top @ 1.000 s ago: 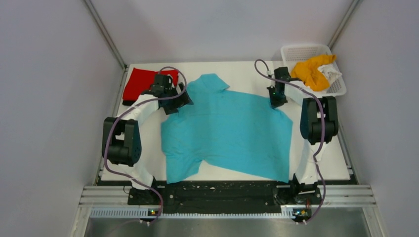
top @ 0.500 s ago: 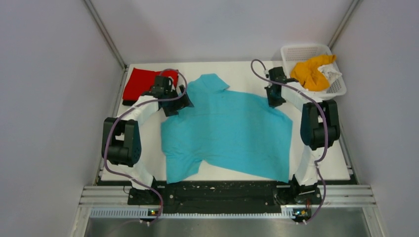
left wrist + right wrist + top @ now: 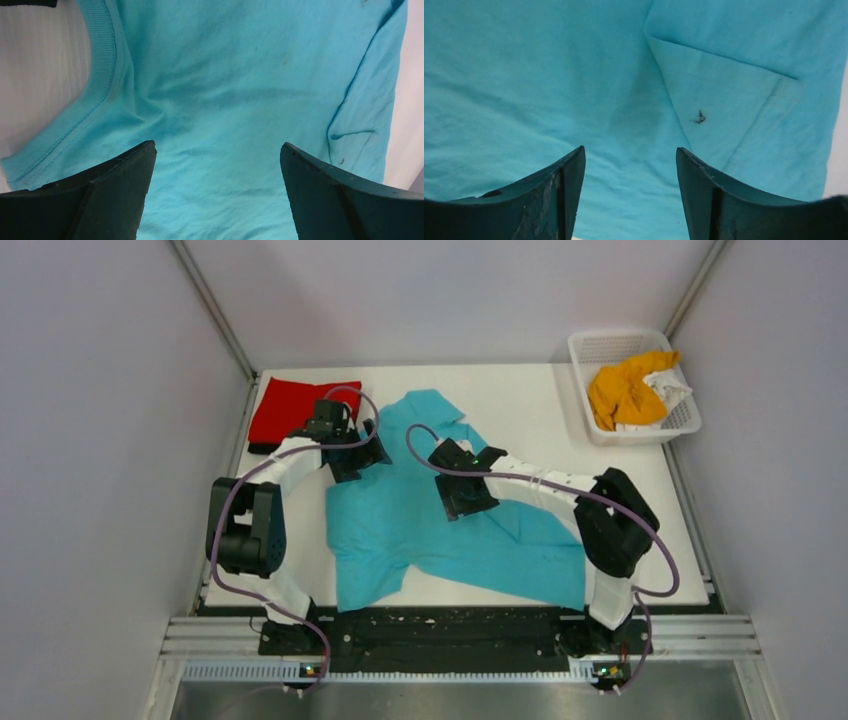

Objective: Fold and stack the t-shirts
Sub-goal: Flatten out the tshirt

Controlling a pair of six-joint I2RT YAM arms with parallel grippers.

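I should take the hem's loose corner [image 3: 795, 82] with my right gripper and pull it out toward the basket, because the turquoise t-shirt's hem corner is lying inward over its body.
A turquoise t-shirt [image 3: 400, 520] lies spread on the white table, its right side folded over towards the middle. My right gripper [image 3: 468, 502] hovers low over the folded part, open, with only turquoise cloth [image 3: 549, 75] showing between its jaws [image 3: 630, 148]. At the shirt's upper left, near the ribbed collar [image 3: 102, 55], my left gripper [image 3: 356, 458] stands wide open [image 3: 217, 145] over flat cloth, holding nothing. A folded red t-shirt [image 3: 298, 406] rests at the back left. An orange t-shirt [image 3: 622, 390] and a white one [image 3: 670, 390] lie crumpled in the basket.
The white mesh basket [image 3: 612, 343] stands at the back right corner. Grey walls close in both sides of the table. A bare strip of white table [image 3: 520, 400] lies between the shirt and the basket. The black rail with the arm bases runs along the near edge.
My right gripper swept from the shirt's far right hem corner leftwards over the middle, dragging that side over, and has gone from shut to open. The left arm has barely moved.
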